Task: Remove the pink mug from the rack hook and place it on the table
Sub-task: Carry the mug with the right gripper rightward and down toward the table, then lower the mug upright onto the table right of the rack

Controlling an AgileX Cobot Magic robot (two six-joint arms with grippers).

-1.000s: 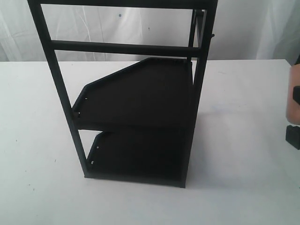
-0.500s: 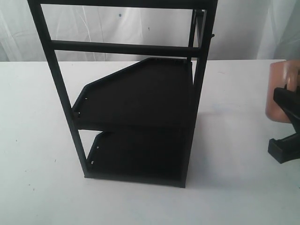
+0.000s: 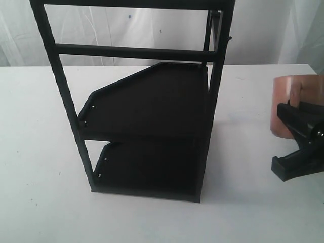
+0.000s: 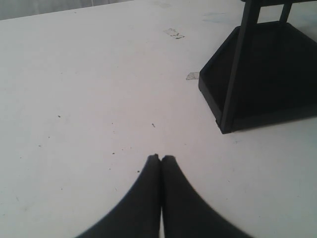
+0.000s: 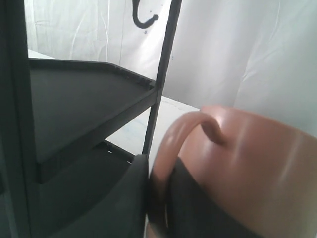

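Next, my right gripper puts the pink mug down on the white table (image 3: 253, 144) next to the black rack's post on the hook side.
The pink mug (image 3: 286, 98) hangs in the air to the right of the rack (image 3: 136, 52), off the hook (image 3: 230, 37). My right gripper (image 3: 298, 134) comes in from the right edge and is shut on the mug's loop handle (image 5: 173, 139). In the right wrist view the mug body (image 5: 257, 163) fills the near side, the rack's shelf (image 5: 74, 99) stands beside it, and the bare curved hook (image 5: 144, 20) sits higher on the post. My left gripper (image 4: 159, 158) is shut and holds nothing, low over the white table (image 4: 74, 74). It does not show in the exterior view.
The tall black rack stands mid-table with two dark shelf trays (image 3: 152, 101). Its base corner (image 4: 223, 119) lies close to my left gripper. White table (image 3: 40, 152) spreads on both sides of the rack, and a white curtain (image 3: 126, 30) hangs behind.
The right gripper has carried the mug leftward from the right edge, further into the exterior view and slightly lower. The rack has not moved.
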